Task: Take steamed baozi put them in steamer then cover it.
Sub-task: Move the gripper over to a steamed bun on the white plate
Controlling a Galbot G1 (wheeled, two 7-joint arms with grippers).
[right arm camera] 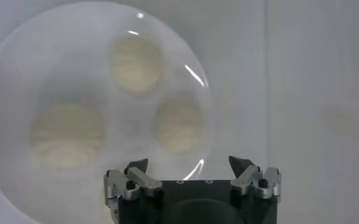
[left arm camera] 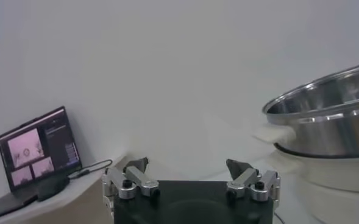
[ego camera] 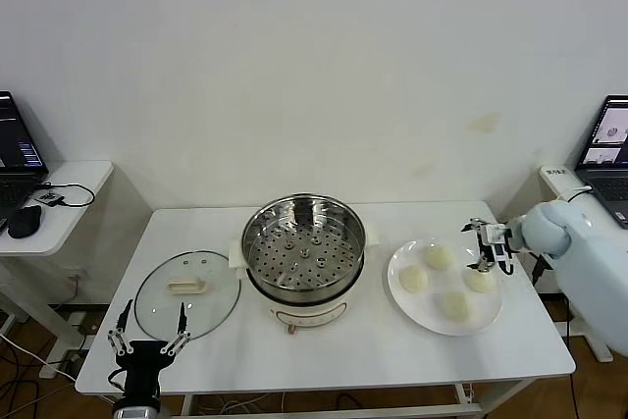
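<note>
The robot's right gripper should next close around the sides of the far baozi [ego camera: 439,257] [right arm camera: 179,126], the one closest to the white plate's far edge.
The steel steamer [ego camera: 304,242] stands uncovered at the table's middle, its perforated tray bare. Several pale baozi lie on a white plate [ego camera: 399,291] to its right, one of them at the plate's right side [ego camera: 480,281]. My right gripper [ego camera: 476,245] hovers open over the plate's far right edge, beside that baozi and holding nothing. Its wrist view shows three baozi [right arm camera: 178,126] on the plate [right arm camera: 21,73] beyond the open gripper [right arm camera: 190,165]. The glass cover [ego camera: 186,291] lies flat left of the steamer. My left gripper [ego camera: 152,309] stands open at the cover's near edge.
Side tables with laptops [ego camera: 18,149] stand at both ends of the white table. In the left wrist view, past my left gripper [left arm camera: 188,165], the steamer's wall [left arm camera: 325,122] rises to one side and a laptop [left arm camera: 36,152] to the other.
</note>
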